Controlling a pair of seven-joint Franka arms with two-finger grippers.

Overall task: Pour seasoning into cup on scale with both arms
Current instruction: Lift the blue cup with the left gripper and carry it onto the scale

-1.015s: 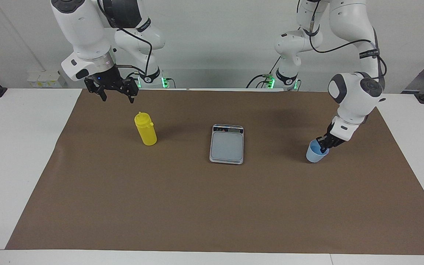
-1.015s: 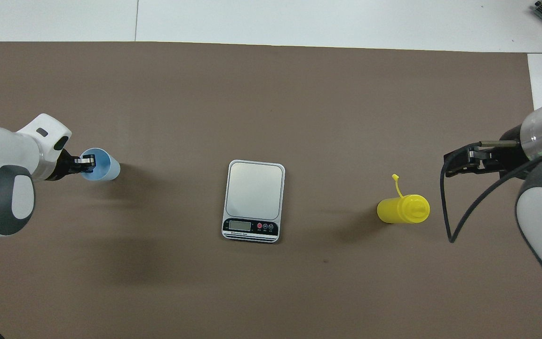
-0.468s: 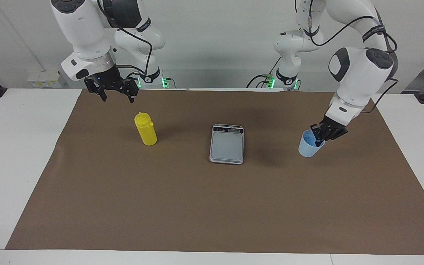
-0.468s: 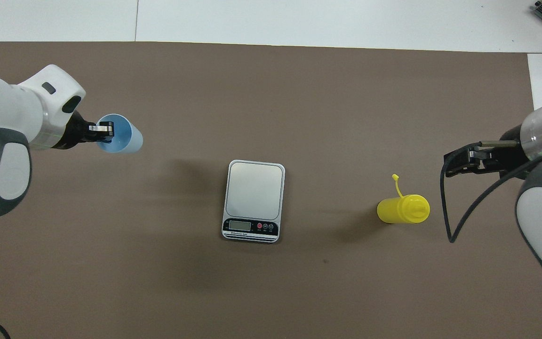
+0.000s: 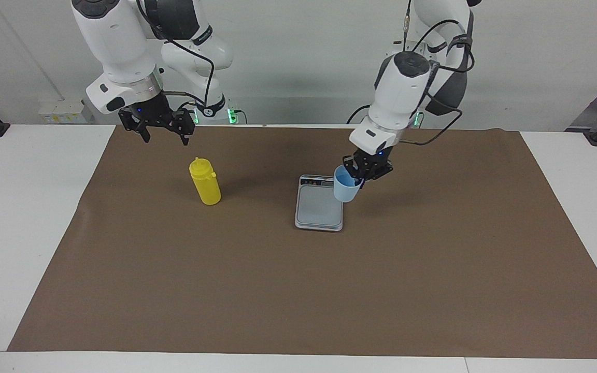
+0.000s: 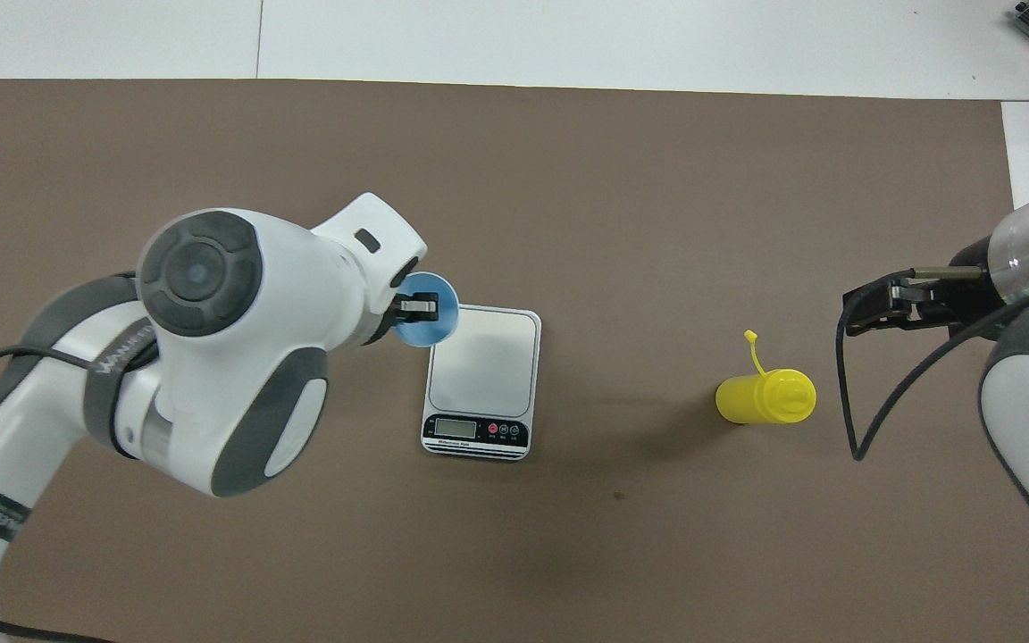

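My left gripper will put the light blue cup down on the scale's plate [image 6: 476,348], away from the scale's display strip.
The light blue cup [image 5: 346,192] [image 6: 440,312] hangs in the air, tilted a little, over the edge of the silver-grey scale [image 5: 317,208] [image 6: 489,367] that faces the left arm's end. My left gripper [image 5: 363,171] [image 6: 416,308] is shut on the cup's rim, one finger inside it. The yellow seasoning bottle [image 5: 205,182] [image 6: 765,398] stands upright on the mat toward the right arm's end, its small tip cap dangling on its tether. My right gripper [image 5: 165,135] [image 6: 872,315] waits open, raised over the mat beside the bottle and apart from it.
A brown mat [image 5: 298,290] covers most of the white table [image 5: 24,207]. The scale's dark display strip [image 6: 476,430] faces the robots. A black cable [image 6: 852,420] loops down from the right arm close to the bottle.
My left arm has lifted the cup off the mat at its own end and swung it across to the scale's edge. The right arm, bottle and scale have not moved.
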